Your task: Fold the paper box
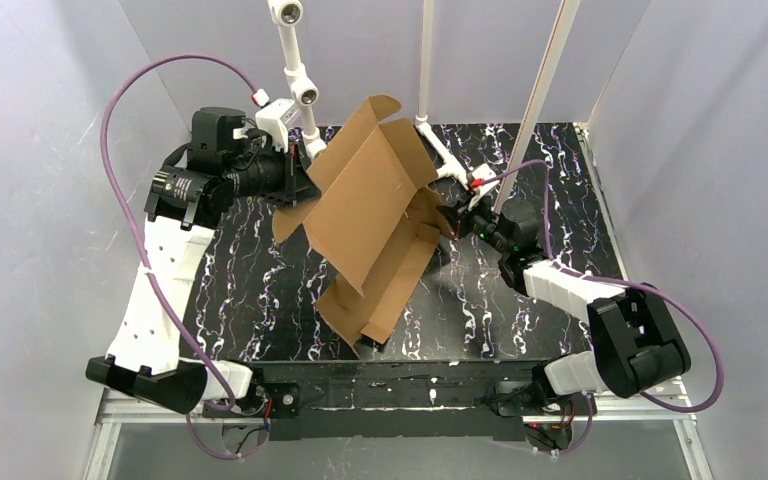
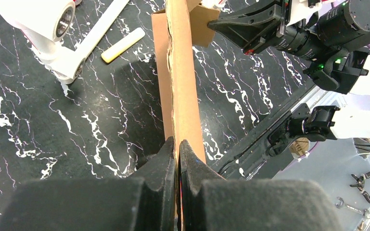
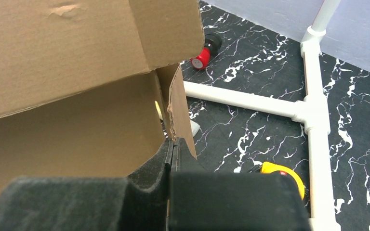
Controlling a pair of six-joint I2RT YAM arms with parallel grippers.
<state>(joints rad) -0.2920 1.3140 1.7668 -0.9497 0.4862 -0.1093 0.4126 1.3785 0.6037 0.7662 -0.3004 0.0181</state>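
The upper panel hangs over the flap in my right gripper, so that gripper should open, back clear and pinch the flap's edge (image 3: 175, 98) away from the upper panel.
The paper box (image 1: 375, 215) is brown corrugated cardboard, held tilted above the middle of the black marbled table, its lower end near the front edge. My left gripper (image 1: 298, 185) pinches its left side; in the left wrist view the jaws (image 2: 177, 144) are shut on a cardboard panel (image 2: 182, 77) seen edge-on. My right gripper (image 1: 457, 218) pinches the box's right side; in the right wrist view the fingers (image 3: 172, 144) are shut on a thin flap edge (image 3: 176, 110), with the box's large panels (image 3: 67, 72) filling the left.
A white pipe frame (image 1: 300, 80) stands at the back, with its base bars (image 3: 313, 115) on the table. A yellow tape measure (image 3: 284, 175), a red and black small object (image 3: 204, 54) and a pale yellow stick (image 2: 123, 44) lie on the table.
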